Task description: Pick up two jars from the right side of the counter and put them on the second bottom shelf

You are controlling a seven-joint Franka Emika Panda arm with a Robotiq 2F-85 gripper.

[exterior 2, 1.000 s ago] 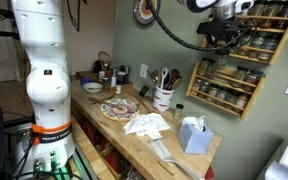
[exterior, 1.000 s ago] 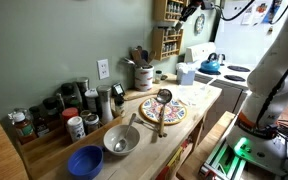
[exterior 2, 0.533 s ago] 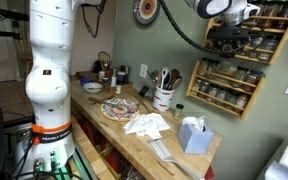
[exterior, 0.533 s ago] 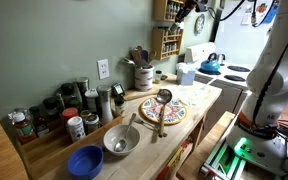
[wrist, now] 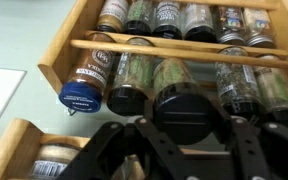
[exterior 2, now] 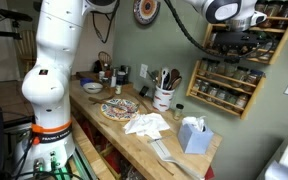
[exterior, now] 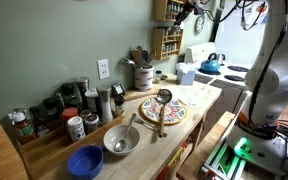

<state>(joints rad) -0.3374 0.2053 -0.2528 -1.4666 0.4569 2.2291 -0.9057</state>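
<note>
Next, my gripper lets go of the small spice jar in the middle gap (exterior: 168, 36) (wrist: 182, 82) between jars on the shelf that is second from the bottom.
In the wrist view my gripper (wrist: 187, 128) is shut on a small spice jar with a black lid (wrist: 184, 100), which sits between the two fingers (wrist: 134, 135). It is held right in front of the brown wooden spice rack (wrist: 79, 48), level with a row of similar jars. In both exterior views the gripper (exterior 2: 234, 40) (exterior: 188, 14) is up against the wall rack (exterior 2: 231, 72) (exterior: 167, 32), above its second-bottom shelf (exterior 2: 227, 80). Another tiny jar (exterior 2: 179, 112) stands on the light-wood counter (exterior 2: 134, 137) beside the utensil crock.
A white utensil crock (exterior 2: 163, 97), patterned plate (exterior 2: 119, 108), crumpled cloth (exterior 2: 147, 124) and tissue box (exterior 2: 192, 134) sit on the counter. Dark-lidded bottles and tins (exterior: 64, 105), a white bowl (exterior: 121, 140), a blue bowl (exterior: 85, 161) and a kettle (exterior: 210, 65) are further along.
The gripper has moved a little closer to the rack with the jar in it. Nothing on the counter has moved.
</note>
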